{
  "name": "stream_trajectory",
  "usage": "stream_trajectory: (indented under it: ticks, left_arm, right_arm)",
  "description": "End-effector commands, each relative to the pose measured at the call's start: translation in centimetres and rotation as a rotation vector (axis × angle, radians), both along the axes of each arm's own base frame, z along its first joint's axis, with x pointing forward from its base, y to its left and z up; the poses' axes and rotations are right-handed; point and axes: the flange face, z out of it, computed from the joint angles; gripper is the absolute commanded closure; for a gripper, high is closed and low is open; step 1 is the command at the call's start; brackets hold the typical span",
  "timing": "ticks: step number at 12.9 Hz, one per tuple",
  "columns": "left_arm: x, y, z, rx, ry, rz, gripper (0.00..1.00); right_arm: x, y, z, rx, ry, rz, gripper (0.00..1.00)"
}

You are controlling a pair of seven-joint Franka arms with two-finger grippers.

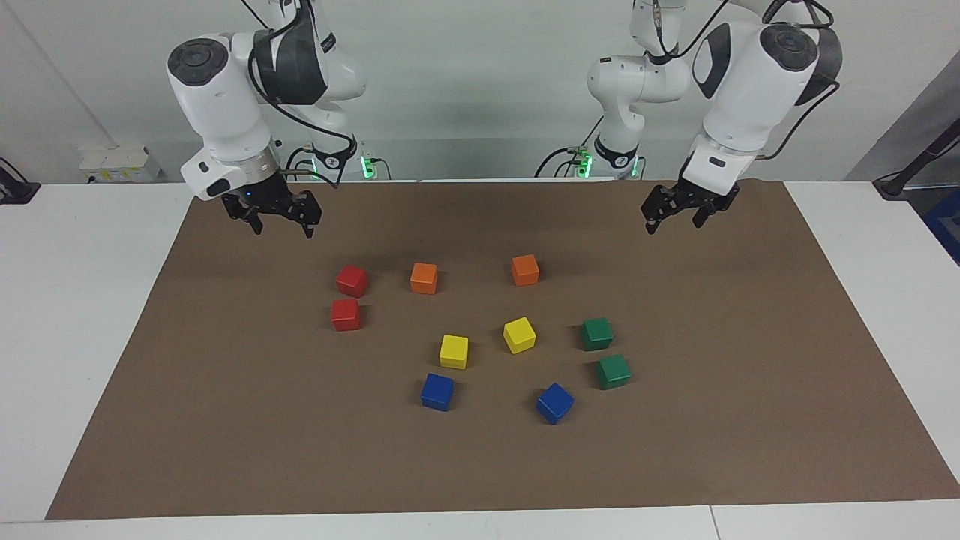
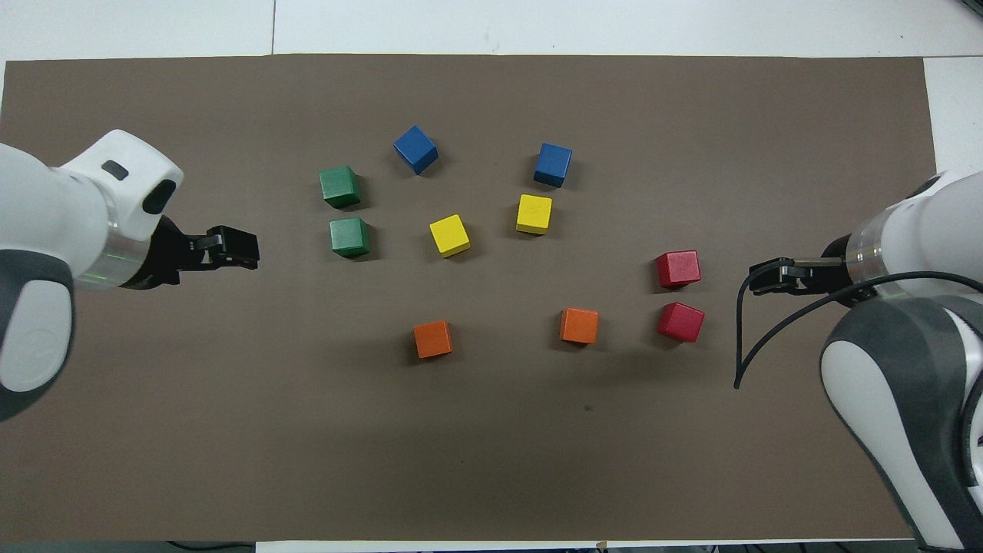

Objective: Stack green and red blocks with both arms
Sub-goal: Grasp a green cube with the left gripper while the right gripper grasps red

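The robot's left gripper needs to next move to the green block nearer to the robots point(image 2: 349, 236) and close there, leaving the farther green block where it is.
Two red blocks sit on the brown mat toward the right arm's end, one point(image 1: 352, 280) point(image 2: 680, 322) nearer to the robots than the other point(image 1: 346, 314) point(image 2: 678, 269). Two green blocks sit toward the left arm's end, one point(image 1: 596, 334) point(image 2: 349, 236) nearer to the robots than the other point(image 1: 613, 370) point(image 2: 339, 187). All four lie apart, none stacked. My right gripper point(image 1: 283, 225) point(image 2: 756, 278) hangs open and empty above the mat, beside the red pair. My left gripper point(image 1: 675, 223) point(image 2: 246, 250) hangs open and empty above the mat, beside the green pair.
Between the two pairs lie two orange cubes point(image 1: 424, 277) point(image 1: 525, 270), two yellow cubes point(image 1: 454, 351) point(image 1: 519, 334) and two blue cubes point(image 1: 437, 391) point(image 1: 554, 403). The brown mat point(image 1: 750, 420) covers most of the white table.
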Motion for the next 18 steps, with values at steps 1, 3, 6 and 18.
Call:
stream_trajectory:
  ticks: [1,3,6,18]
  left_arm:
    - [-0.2,-4.3,-4.8,-0.026,-0.012,0.051,0.0]
    - [1.5,-6.5,-8.5,-0.035,-0.03,0.063,0.0]
    - [4.0,-7.2,-13.5,-0.029,-0.036,0.065,0.0]
    - [8.2,-8.4,-22.9,0.024,-0.036,0.129,0.0]
  right_arm:
    - [-1.6,0.7,-2.5,0.041,0.001,-0.03,0.0]
    - [-1.6,1.2,-4.3,0.069,0.013,-0.066,0.0]
    - [-1.7,3.4,-7.9,0.109,0.011,-0.127,0.0]
    - [-0.4,4.6,-15.9,0.104,-0.03,-0.141,0.0]
